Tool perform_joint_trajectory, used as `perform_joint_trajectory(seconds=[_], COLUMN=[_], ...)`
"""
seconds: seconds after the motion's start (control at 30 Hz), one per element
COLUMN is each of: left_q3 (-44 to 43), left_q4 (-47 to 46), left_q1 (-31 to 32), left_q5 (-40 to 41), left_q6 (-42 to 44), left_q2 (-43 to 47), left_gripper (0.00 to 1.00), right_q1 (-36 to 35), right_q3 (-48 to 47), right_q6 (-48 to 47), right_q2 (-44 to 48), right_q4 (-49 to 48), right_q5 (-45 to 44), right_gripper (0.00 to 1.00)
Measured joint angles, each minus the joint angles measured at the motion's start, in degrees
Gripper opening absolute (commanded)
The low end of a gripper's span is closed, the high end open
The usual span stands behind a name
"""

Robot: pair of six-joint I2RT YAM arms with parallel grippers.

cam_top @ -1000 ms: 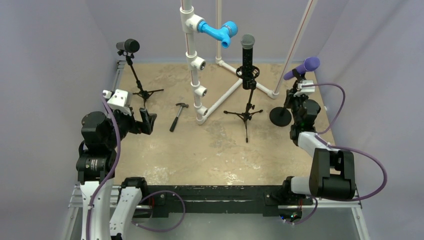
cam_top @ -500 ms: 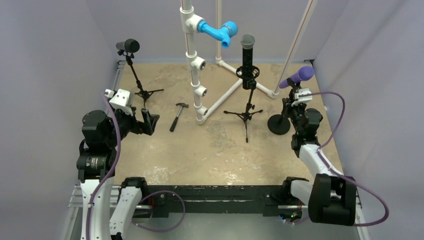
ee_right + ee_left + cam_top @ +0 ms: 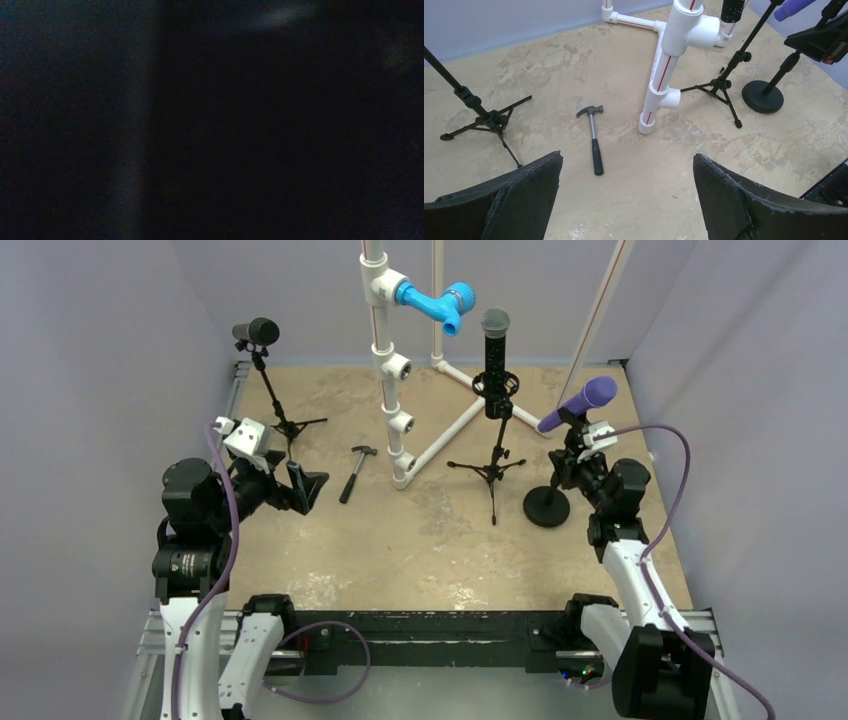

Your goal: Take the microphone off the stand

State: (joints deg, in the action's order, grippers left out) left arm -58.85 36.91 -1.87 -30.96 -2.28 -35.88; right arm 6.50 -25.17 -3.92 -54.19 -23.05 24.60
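Observation:
Next, my right gripper puts the round-based black stand down on the bare table point(image 3: 449, 542) in front of the black microphone's tripod.
A purple microphone point(image 3: 579, 402) sits tilted in the clip of a round-based black stand point(image 3: 546, 507) at the right of the table. My right gripper point(image 3: 574, 456) is closed round the stand's upper stem just under the microphone, and the stand leans with it. The right wrist view is black and shows nothing. The left wrist view shows the purple microphone's tip point(image 3: 792, 7) and the stand's base point(image 3: 763, 96). My left gripper point(image 3: 305, 485) is open and empty over the left of the table, its fingers point(image 3: 524, 195) wide apart.
A black microphone point(image 3: 495, 335) stands on a tripod mid-table. A small dark microphone point(image 3: 258, 332) on a tripod stands at the back left. A hammer point(image 3: 354, 472) lies beside a white pipe frame point(image 3: 388, 365) with a blue fitting point(image 3: 436, 304).
My right gripper has moved left and toward the front, taking the purple microphone and its stand along; the round base slid nearer. My left gripper shifted slightly right.

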Motion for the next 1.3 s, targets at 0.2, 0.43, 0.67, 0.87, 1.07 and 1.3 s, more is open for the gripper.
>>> perform_joint_trajectory(seconds=[0.2,0.43,0.67,0.87,1.07,1.3], left_q3=[-0.94,-1.60,-1.60,-1.64,-2.05,-3.48], left_q4=[-0.96,-2.14,-2.16,-3.15,-4.07,-4.98], left_q1=[0.00,0.00,0.00,0.00,0.90,7.06], left_q5=[-2.19,-3.61,-3.87,-4.48,-5.46,-7.65], left_q6=[-0.09,-0.24,-0.22,-0.55,-1.22,-0.31], left_q2=[-0.90,-2.58,-2.71,-3.48,-5.25,-7.13], left_gripper=[1.00,1.00,1.00,1.00,1.00,1.00], right_q1=[-0.07,-0.11,-0.33,-1.68,-5.25,-13.79], right_q3=[-3.78,-6.86,-11.85,-14.29,-15.72,-18.64], right_q6=[-0.85,-2.16,-3.06,-3.61,-3.63,-3.65], right_q2=[4.68,9.05,10.93,12.81,13.35,11.89], right_q4=[14.75,27.34,34.07,36.24,37.29,38.10], right_q5=[6.69,10.86,13.18,17.05,20.96,23.37], right_gripper=[0.00,0.00,0.00,0.00,0.00,0.00])
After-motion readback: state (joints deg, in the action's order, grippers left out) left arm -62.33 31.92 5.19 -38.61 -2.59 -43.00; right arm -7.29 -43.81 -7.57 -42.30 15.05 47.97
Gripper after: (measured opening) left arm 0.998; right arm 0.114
